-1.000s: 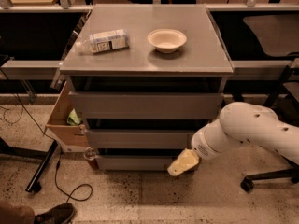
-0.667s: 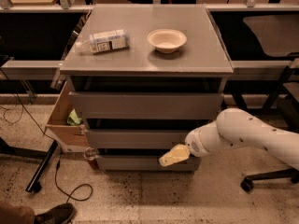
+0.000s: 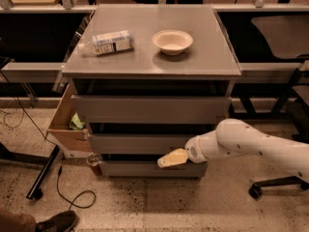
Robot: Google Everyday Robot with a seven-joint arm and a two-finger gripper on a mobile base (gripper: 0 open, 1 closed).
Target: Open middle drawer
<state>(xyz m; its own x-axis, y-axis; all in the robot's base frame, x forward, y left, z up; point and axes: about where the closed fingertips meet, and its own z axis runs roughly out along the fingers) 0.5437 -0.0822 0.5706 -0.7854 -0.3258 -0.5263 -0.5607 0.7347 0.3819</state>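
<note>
The robot's gripper should close on the top edge (image 3: 149, 134) of the middle drawer, at the dark gap below the tallest drawer front.
A grey cabinet has three flat handleless drawer fronts. The middle drawer (image 3: 135, 143) is the medium-height front between the tallest one (image 3: 149, 109) above and the shortest one (image 3: 140, 168) below. My gripper (image 3: 169, 159), with cream-coloured fingers, reaches in from the right on a white arm (image 3: 251, 143). Its tip sits at the lower edge of the middle drawer front, right of centre, over the dark gap above the lowest drawer. All three fronts stand nearly flush.
On the cabinet top (image 3: 207, 57) lie a plastic bottle (image 3: 108, 42) on its side and a white bowl (image 3: 172, 41). A cardboard box (image 3: 67, 124) stands at the cabinet's left. A cable and a stand foot (image 3: 43, 175) lie on the floor at left. A chair base (image 3: 275, 185) is at right.
My gripper and arm have moved left and in toward the cabinet, from in front of the lowest drawer's right end. The drawers have not moved.
</note>
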